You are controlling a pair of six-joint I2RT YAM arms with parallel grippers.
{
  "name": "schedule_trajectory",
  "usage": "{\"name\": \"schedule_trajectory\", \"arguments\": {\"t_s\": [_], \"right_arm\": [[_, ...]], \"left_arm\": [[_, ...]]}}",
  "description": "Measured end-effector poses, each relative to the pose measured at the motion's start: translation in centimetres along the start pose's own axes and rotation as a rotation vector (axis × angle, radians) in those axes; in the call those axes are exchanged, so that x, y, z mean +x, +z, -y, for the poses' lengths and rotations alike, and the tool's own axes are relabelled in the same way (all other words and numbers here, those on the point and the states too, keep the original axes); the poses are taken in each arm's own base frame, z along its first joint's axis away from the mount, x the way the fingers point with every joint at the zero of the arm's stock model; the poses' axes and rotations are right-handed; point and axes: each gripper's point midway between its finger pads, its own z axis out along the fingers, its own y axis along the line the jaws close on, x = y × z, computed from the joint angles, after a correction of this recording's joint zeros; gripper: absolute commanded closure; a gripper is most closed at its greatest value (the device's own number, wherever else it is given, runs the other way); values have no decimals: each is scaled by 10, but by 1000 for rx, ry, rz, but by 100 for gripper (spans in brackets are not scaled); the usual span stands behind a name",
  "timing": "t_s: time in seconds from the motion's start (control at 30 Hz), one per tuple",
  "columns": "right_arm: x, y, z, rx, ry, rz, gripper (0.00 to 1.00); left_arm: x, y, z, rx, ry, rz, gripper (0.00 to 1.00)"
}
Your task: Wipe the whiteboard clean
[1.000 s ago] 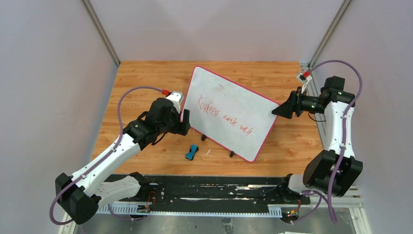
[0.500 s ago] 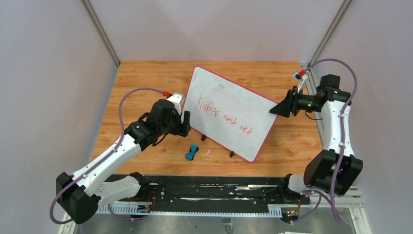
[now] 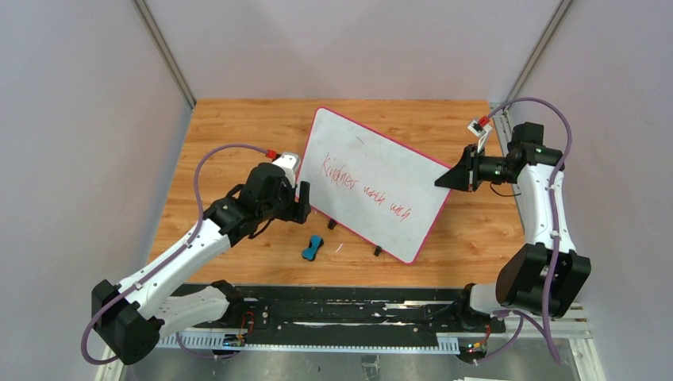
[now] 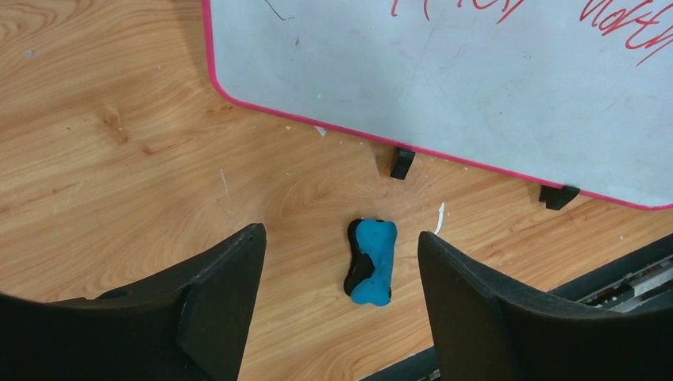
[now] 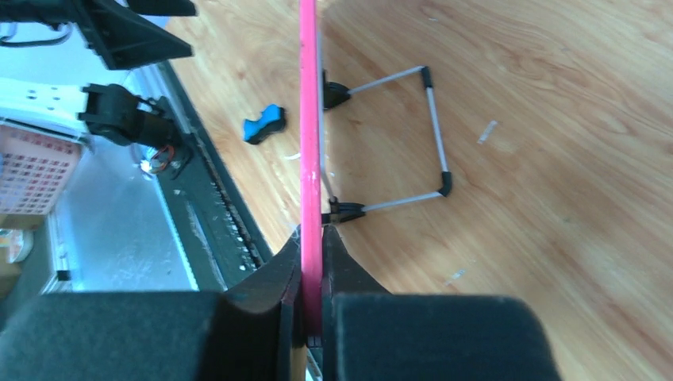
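Note:
The narrow middle (image 3: pixel 313 248) (image 4: pixel 373 264) of the blue-and-black eraser is next for my left gripper to go down to and close on, because the whiteboard's red writing needs wiping.
The whiteboard (image 3: pixel 373 155) stands tilted mid-table on small black feet, with red writing (image 3: pixel 365 192) across it and a pink rim. My right gripper (image 3: pixel 439 182) is shut on its right edge; in the right wrist view both jaws press the pink rim (image 5: pixel 309 119) at the right gripper (image 5: pixel 311 246). My left gripper (image 3: pixel 301 205) hovers open by the board's left corner. In the left wrist view a blue-and-black eraser (image 4: pixel 371 262) lies on the wood below the left gripper (image 4: pixel 341 238), between the wide fingers, untouched. The board's lower edge (image 4: pixel 444 71) lies just beyond it.
The eraser (image 3: pixel 313 248) sits in front of the board's near feet. A wire stand (image 5: pixel 435 127) props the board from behind. A black rail (image 3: pixel 317 313) runs along the table's near edge. Grey walls close in the sides and back.
My right gripper slid in a little to the left and shut on the whiteboard's right edge. The left arm and the eraser have hardly moved.

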Motion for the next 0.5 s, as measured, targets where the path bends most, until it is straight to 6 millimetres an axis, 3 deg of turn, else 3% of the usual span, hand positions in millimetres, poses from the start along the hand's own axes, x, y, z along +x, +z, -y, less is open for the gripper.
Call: {"name": "schedule_trajectory", "arguments": {"t_s": [0.5], "right_arm": [[-1,2,-5,-24,18,6,99]], "left_arm": [[12,5,9,0,33,-37,30]]}}
